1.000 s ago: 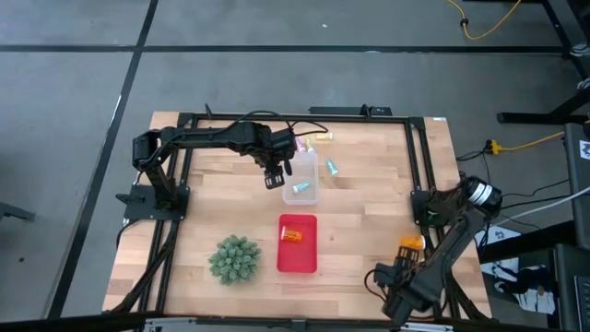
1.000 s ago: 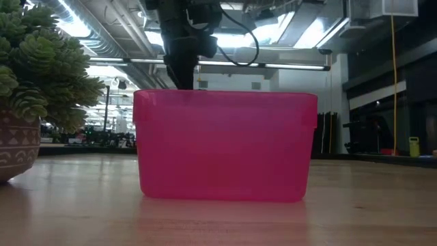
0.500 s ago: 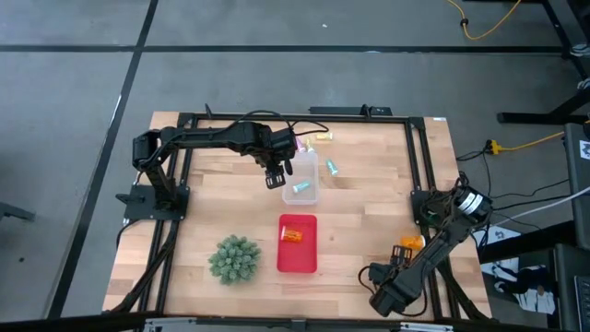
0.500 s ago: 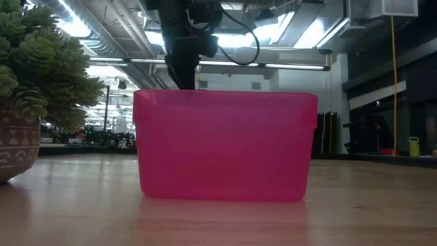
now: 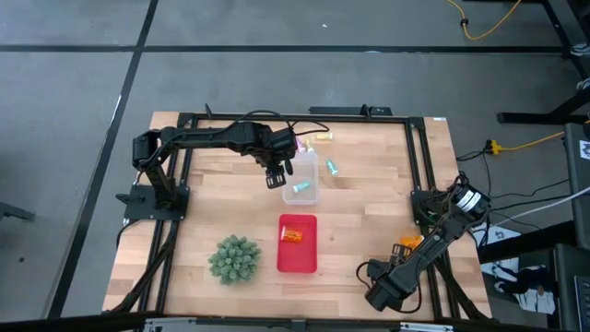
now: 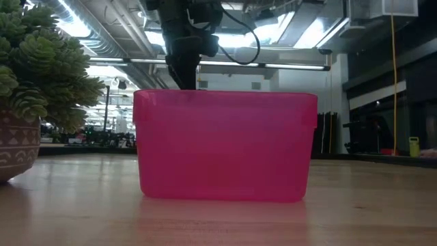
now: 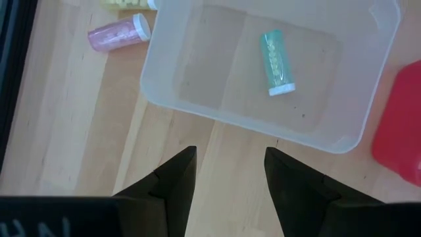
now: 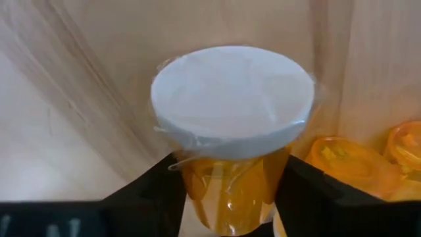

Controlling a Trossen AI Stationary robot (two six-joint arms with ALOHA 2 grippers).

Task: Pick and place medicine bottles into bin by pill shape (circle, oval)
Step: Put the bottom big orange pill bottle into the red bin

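My right gripper is going to release its orange bottle in the red bin, on the near side of the bottle (image 5: pixel 291 257) there. The held bottle is still beside two more orange bottles.
My right gripper (image 8: pixel 230 197) is shut on an orange bottle with a white cap (image 8: pixel 231 99) at the table's near right. Two more orange bottles (image 8: pixel 348 164) lie close beside it. In the high view the right arm covers most of them and only a bit of orange (image 5: pixel 407 243) shows. My left gripper (image 7: pixel 227 171) (image 5: pixel 275 177) is open and empty, above the table just left of the clear bin (image 5: pixel 307 164). The clear bin holds a teal vial (image 7: pixel 277 62). The red bin (image 5: pixel 297 256) holds an orange bottle (image 5: pixel 291 235). A pink vial (image 7: pixel 118 34), a yellow vial (image 5: pixel 321 138) and a teal vial (image 5: pixel 332 167) lie on the table. My right gripper pinches the orange bottle's body just under the cap (image 8: pixel 227 187) between its two fingers (image 8: pixel 158 191), one on each side. The cap faces the wrist camera. The bottle's lower end is hidden by the fingers, so I cannot tell whether it is off the table.
A green spiky plant in a pot (image 5: pixel 234 258) stands left of the red bin, and it fills the left of the low view (image 6: pixel 27 89). The red bin (image 6: pixel 225 143) fills the middle of the low view. A black frame (image 5: pixel 415 157) runs around the table.
My right arm has swung toward the table's left along the near right corner and now covers more of the orange bottles in the high view. My left arm has kept still.
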